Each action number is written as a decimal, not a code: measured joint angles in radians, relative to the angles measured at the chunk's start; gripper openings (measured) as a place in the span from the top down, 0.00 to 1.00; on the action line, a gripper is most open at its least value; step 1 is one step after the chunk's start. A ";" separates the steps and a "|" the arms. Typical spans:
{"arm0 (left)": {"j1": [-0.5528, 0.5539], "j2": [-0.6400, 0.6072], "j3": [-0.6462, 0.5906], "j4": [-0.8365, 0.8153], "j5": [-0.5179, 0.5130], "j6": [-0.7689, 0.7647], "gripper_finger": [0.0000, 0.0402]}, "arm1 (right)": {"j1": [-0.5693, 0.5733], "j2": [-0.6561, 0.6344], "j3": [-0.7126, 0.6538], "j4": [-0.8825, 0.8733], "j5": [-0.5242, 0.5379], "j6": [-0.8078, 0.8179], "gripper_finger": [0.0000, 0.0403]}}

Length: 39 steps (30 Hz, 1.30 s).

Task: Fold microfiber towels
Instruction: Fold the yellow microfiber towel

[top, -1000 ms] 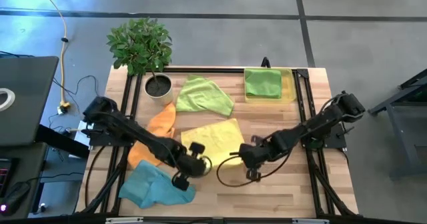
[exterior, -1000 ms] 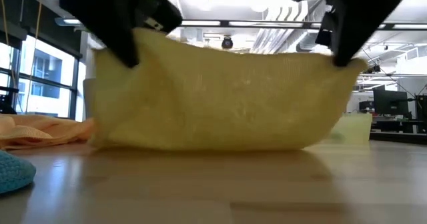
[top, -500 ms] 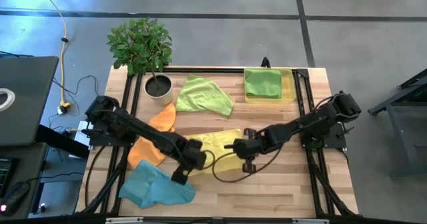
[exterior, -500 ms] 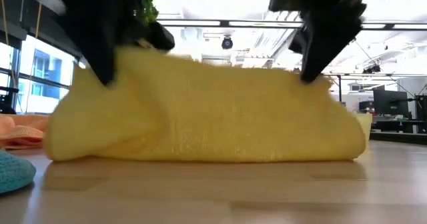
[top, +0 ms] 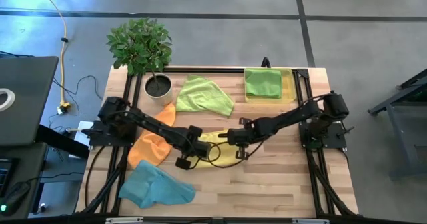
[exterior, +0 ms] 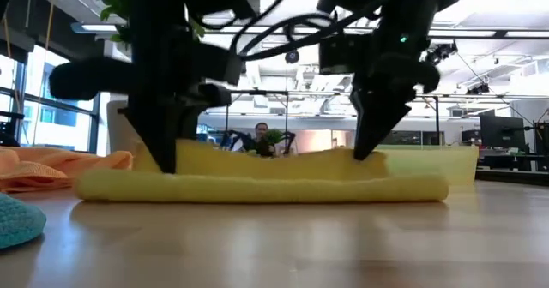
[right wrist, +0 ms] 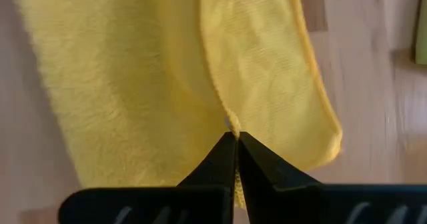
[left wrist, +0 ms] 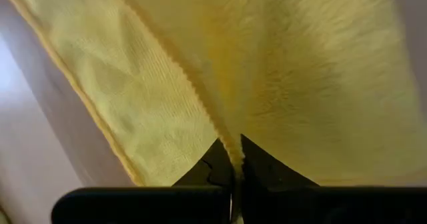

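My left gripper needs to let go of the yellow towel's raised edge on its lower layer's far hem point(top: 196, 130) point(left wrist: 125, 159), facing the loose lime green towel.
The yellow towel point(top: 217, 148) lies mid-table, doubled over into a low band point(exterior: 257, 185). My left gripper point(top: 195, 144) is shut on its raised edge at the left end, and also shows in the low view point(exterior: 167, 164). My right gripper point(top: 237, 140) is shut on the same edge at the right end point(exterior: 364, 151). An orange towel point(top: 153, 141) and a light blue towel point(top: 155, 185) lie bunched at the left. One lime green towel point(top: 203, 96) lies loose at the far side. Another lies folded point(top: 262, 83) in the translucent yellow tray point(top: 291, 87). My left gripper pinches the hemmed edge of the towel's upper layer point(left wrist: 223, 134) between its two fingers, near the towel's left end. The fingers point down from above. The edge stands a little above the lower layer point(exterior: 129, 185), which lies flat on the table. My right gripper pinches the same hemmed edge point(right wrist: 227, 117) between its two fingers, near the towel's right end. The fingers point down from above. The held edge is slightly raised, and the edge sags slack between the two grippers point(exterior: 266, 161).
A potted plant point(top: 141, 47) stands at the far left corner. Bare wood point(top: 267, 184) lies in front of the yellow towel and at the right. A black frame rail point(top: 200, 69) runs along the table's far edge.
Both grippers have gone toward the table's far edge and down, carrying the yellow towel's near edge over. The towel, which stood up as a tall hanging sheet, is now folded over on itself and lies low on the table.
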 joint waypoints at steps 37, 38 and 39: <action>0.021 0.013 0.005 -0.115 -0.294 -0.116 0.99 | -0.053 0.048 0.000 0.033 0.210 -0.107 0.90; 0.021 0.013 0.005 -0.115 -0.296 -0.128 0.99 | -0.053 0.048 0.000 0.033 0.211 -0.106 0.86; 0.021 0.013 0.005 -0.116 -0.304 -0.145 0.97 | -0.053 0.048 0.000 0.033 0.211 -0.106 0.82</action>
